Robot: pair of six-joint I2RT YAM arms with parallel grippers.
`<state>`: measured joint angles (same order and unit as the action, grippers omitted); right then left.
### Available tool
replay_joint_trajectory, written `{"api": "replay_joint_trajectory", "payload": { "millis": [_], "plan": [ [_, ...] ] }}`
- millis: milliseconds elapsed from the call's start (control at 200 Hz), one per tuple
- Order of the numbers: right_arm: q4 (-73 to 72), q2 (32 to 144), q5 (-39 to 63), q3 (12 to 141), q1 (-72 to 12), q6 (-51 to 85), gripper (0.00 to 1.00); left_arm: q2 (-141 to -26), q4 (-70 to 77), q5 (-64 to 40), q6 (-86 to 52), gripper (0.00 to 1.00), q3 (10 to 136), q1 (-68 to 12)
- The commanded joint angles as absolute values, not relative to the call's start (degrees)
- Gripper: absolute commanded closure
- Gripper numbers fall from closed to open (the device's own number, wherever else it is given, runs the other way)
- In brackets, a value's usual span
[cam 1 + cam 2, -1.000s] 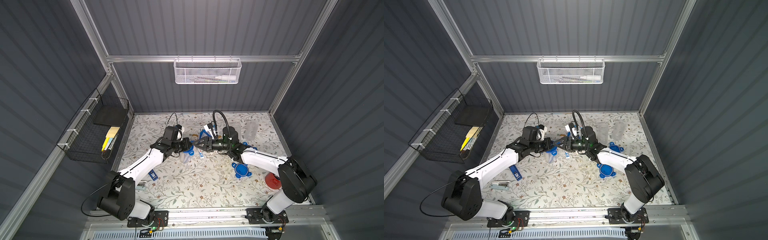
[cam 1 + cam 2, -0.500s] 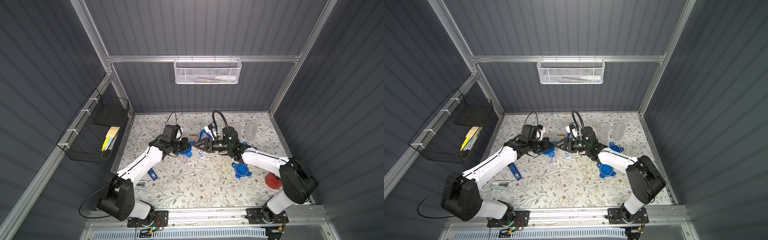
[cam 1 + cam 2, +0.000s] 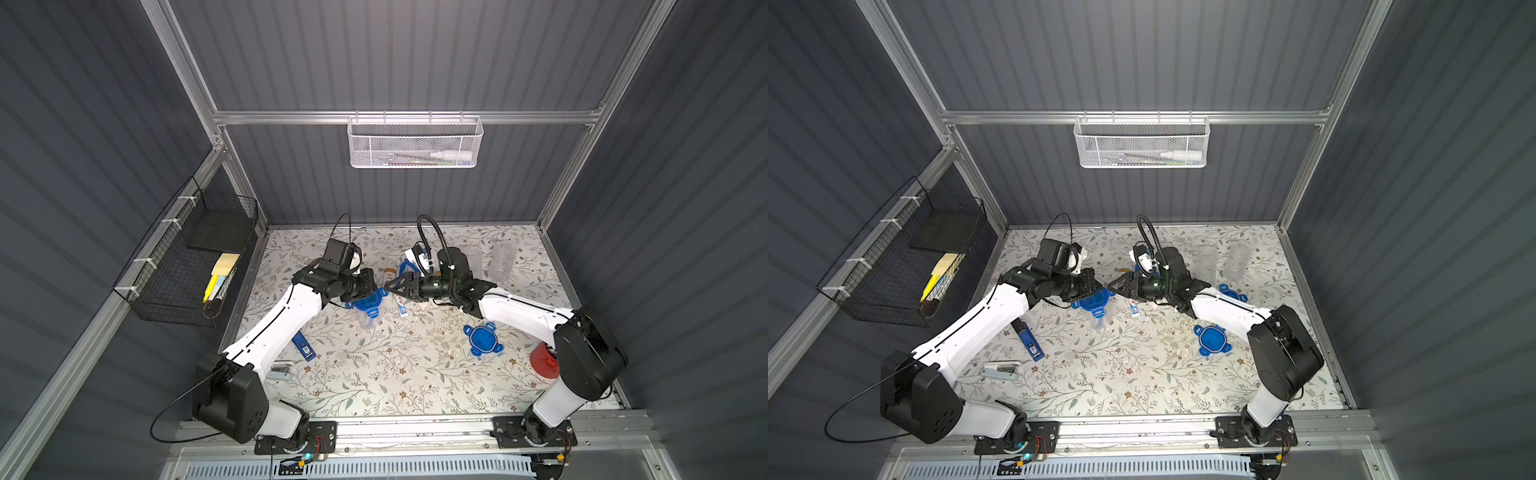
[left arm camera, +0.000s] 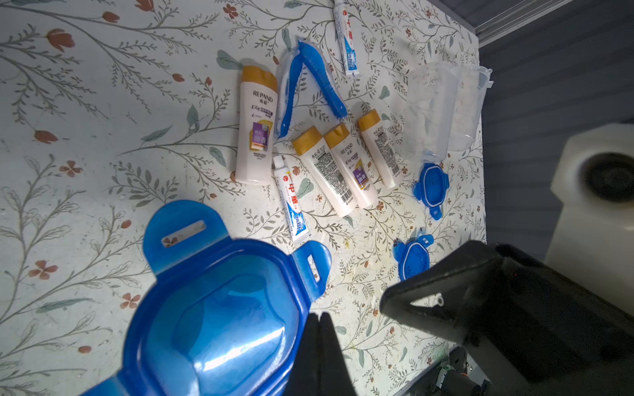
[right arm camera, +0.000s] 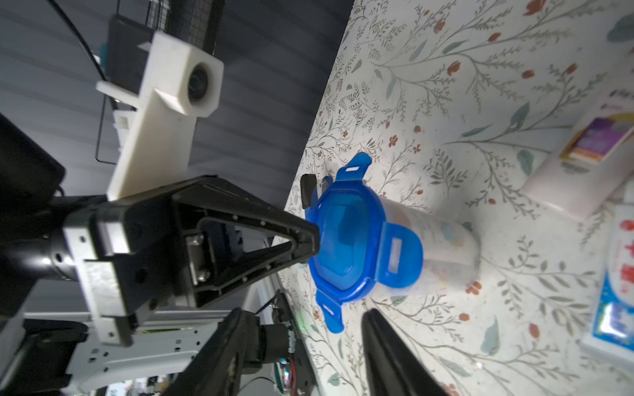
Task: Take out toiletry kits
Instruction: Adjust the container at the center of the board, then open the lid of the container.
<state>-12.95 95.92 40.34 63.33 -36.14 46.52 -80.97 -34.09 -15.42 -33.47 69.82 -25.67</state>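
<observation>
My left gripper should back away while my right gripper pulls the lid up by the nearest clip (image 5: 399, 256), because the lid caps the jar with its clips flared.
The toiletry kits lie loose on the floral table: cream bottles (image 4: 255, 127) (image 4: 350, 164) with tan caps, toothpaste tubes (image 4: 291, 202) (image 3: 403, 309) and blue toothbrushes (image 4: 308, 89). Near them stands a clear jar (image 5: 442, 247) with a blue clip lid (image 5: 346, 240) (image 3: 368, 301) (image 4: 219, 308). My left gripper (image 4: 320, 315) (image 5: 308, 236) is shut, its tips against the lid's rim. My right gripper (image 5: 303, 319) (image 3: 388, 286) faces it, open, with no lid clip (image 5: 332, 319) between its fingers (image 5: 374, 325) yet.
Two empty clear jars (image 3: 503, 262) (image 3: 1206, 262) stand at the back right. Loose blue lids (image 3: 482, 340) (image 3: 1229, 291) lie by the right arm. A dark-blue gadget (image 3: 303, 347) and a stapler (image 3: 1000, 370) lie front left. A wire basket (image 3: 187, 257) hangs on the left wall.
The left wrist has shifted slightly toward the back while its tips stay at the lid. The right gripper's fingers have drawn a little closer together.
</observation>
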Motion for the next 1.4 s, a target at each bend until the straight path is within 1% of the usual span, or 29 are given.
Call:
{"api": "replay_joint_trajectory", "payload": {
  "millis": [0,115,140,195,220,340,410,535,830,981,1396],
  "plan": [
    [-8.0,98.2,39.2,66.8,-35.8,42.9,0.62,-78.0,-38.0,-14.0,-32.2,1.0,71.8,-25.2],
    [-5.7,100.4,39.3,69.9,-35.7,41.2,0.79,-76.0,-39.8,-12.2,-31.3,0.96,71.9,-25.1],
    [-4.9,100.9,39.3,70.6,-35.6,40.7,0.81,-75.7,-40.1,-12.0,-31.2,0.95,71.9,-24.9],
    [-2.8,101.8,39.2,72.2,-35.5,39.7,0.81,-74.9,-40.7,-11.6,-30.9,0.91,71.8,-24.6],
    [-1.9,102.3,39.3,72.8,-35.5,39.3,0.79,-74.7,-40.8,-11.5,-30.7,0.9,71.7,-24.4],
    [0.6,104.2,39.4,75.1,-35.2,38.1,0.6,-73.8,-41.2,-11.6,-30.3,0.79,71.0,-23.4],
    [0.9,105.0,39.4,75.7,-35.2,37.9,0.54,-73.7,-41.1,-12.0,-30.1,0.74,70.3,-22.8],
    [2.0,106.2,38.6,76.4,-35.1,37.2,0.5,-73.5,-40.7,-13.1,-30.0,0.75,69.0,-21.8],
    [0.8,109.1,40.2,76.1,-35.0,38.1,0.5,-73.1,-39.6,-14.8,-29.7,0.75,66.9,-20.0],
    [-1.2,109.0,41.6,75.6,-35.0,39.6,0.53,-73.5,-39.0,-15.3,-29.7,0.77,66.2,-19.9],
    [-8.4,107.7,45.1,72.7,-35.1,44.7,0.67,-74.1,-37.9,-16.1,-30.1,0.79,65.1,-19.8]
  ]
}}
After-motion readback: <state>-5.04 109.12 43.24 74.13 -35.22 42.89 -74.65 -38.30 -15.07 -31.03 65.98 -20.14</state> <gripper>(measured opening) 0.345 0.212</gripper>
